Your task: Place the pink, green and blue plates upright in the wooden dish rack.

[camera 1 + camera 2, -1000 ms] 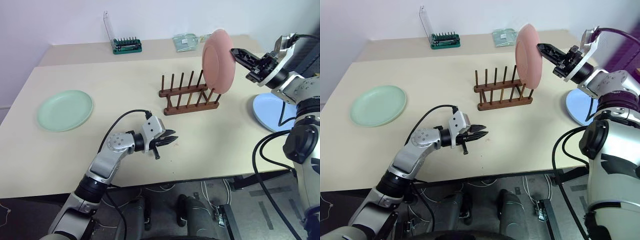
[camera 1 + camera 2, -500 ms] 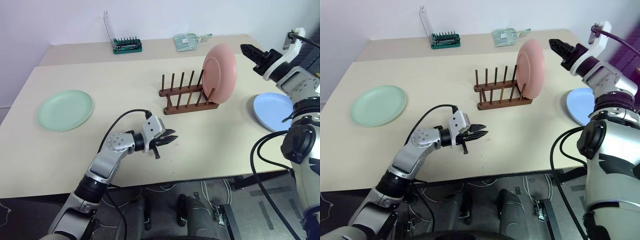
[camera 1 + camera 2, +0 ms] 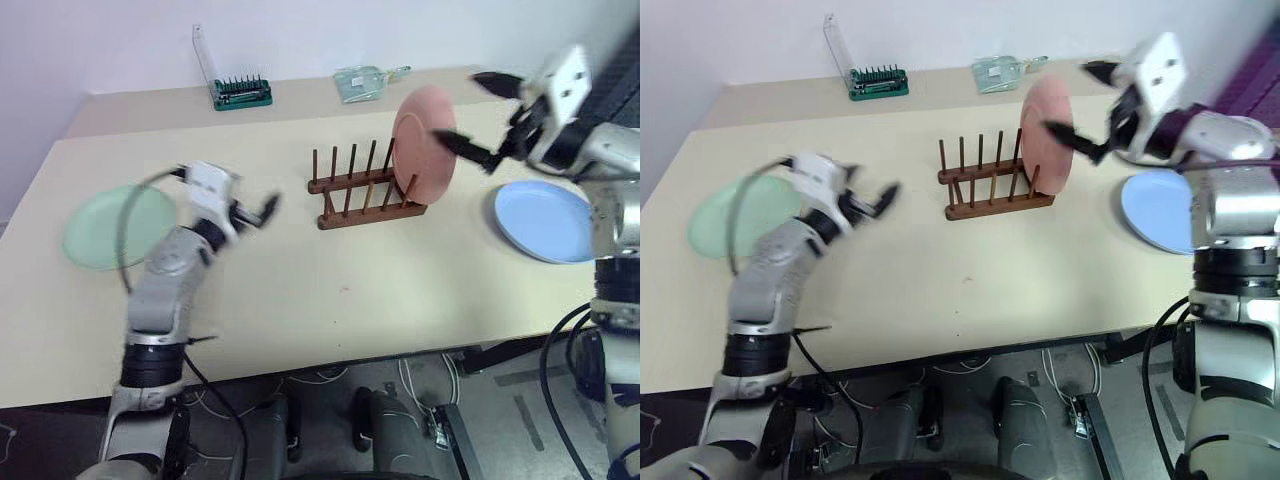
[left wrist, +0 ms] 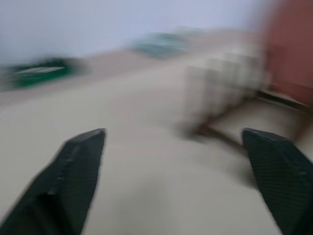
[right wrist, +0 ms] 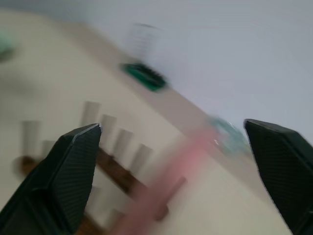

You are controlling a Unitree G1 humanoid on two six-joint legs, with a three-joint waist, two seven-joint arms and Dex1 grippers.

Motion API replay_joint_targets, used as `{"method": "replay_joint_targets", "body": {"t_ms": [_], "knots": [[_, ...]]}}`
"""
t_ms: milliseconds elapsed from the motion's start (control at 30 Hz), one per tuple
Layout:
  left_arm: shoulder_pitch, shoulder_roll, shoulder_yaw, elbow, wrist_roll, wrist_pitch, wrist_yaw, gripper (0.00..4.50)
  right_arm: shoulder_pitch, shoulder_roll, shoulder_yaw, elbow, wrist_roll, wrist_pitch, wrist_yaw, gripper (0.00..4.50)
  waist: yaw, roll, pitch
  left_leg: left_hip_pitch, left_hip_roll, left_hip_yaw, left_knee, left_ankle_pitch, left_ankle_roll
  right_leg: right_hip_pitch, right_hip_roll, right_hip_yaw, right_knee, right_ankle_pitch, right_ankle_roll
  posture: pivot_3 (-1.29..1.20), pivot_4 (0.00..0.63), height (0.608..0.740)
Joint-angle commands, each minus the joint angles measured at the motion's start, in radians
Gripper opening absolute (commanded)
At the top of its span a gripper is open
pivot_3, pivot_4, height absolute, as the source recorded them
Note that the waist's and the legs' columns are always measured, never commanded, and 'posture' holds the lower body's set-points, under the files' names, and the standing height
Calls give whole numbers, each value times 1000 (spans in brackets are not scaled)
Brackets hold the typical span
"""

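My left gripper is to move next to the green plate's near rim point(image 3: 108, 268), on the side toward the front edge of the table, and close there.
The pink plate point(image 3: 420, 155) stands upright at the right end of the wooden dish rack point(image 3: 362, 192), between its last pegs. My right gripper point(image 3: 478, 115) hovers just right of the plate, open wide, its lower fingertip close to the plate's face; in the right wrist view the plate point(image 5: 161, 196) is a pink blur between the spread fingers point(image 5: 73, 171). The green plate point(image 3: 112, 225) lies flat at the table's left. My left gripper point(image 3: 257, 210) is raised beside it, open and holding nothing. The blue plate point(image 3: 545, 220) lies flat at the right edge.
A green screwdriver-bit holder point(image 3: 241, 92) with a clear upright lid and a clear plastic dustpan point(image 3: 362, 82) sit at the back of the table point(image 3: 330, 290). Bare tabletop stretches between the rack and the front edge.
The right gripper let go of the pink plate, which settled into the rack, then opened wide and rolled. The left arm swung up and left toward the green plate and opened.
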Motion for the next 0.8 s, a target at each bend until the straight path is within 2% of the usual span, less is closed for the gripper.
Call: {"method": "replay_joint_targets", "body": {"t_ms": [33,200,267,367,533,633,800], "knots": [[-36,8,225,-42,41,166,260,4436,42,79,98,-145,21,48,-1,4500,2,-1,0,1,0,0,0,0,0,1,0,0,0,0,0,0,150,730],[-65,-48,416,-140,35,417,463,4436,66,148,156,-162,5,48,-5,4500,29,-5,2,0,-3,-1,2,0,-1,2,-3,0,-1,0,0,0,150,730],[-64,-111,494,-191,13,500,516,4436,70,154,172,-150,-4,34,5,4500,36,-9,0,-1,-5,-2,3,-1,0,4,-4,0,-3,-1,-1,0,150,730],[-69,-176,569,-216,-15,574,549,4436,65,161,176,-123,-13,21,8,4500,37,-13,1,0,-5,-2,3,-3,-3,5,-4,0,-4,-1,-2,0,150,730],[-124,-252,698,-98,-120,612,544,4436,73,165,180,-112,-28,4,9,4500,31,-15,2,0,-3,-2,3,-3,-3,4,-3,-1,-3,-1,-2,0,150,730],[-159,-256,764,4,-157,524,567,3681,96,165,179,-125,-39,5,0,4500,28,-14,2,1,-3,-2,2,-3,-3,4,-3,-1,-3,-1,-2,0,150,730],[-183,-232,730,92,-187,465,568,1150,129,156,175,-143,-64,-7,-13,4500,31,-14,2,1,-3,-2,2,-2,-4,4,-3,-1,-3,-1,-2,0,150,730]]}}
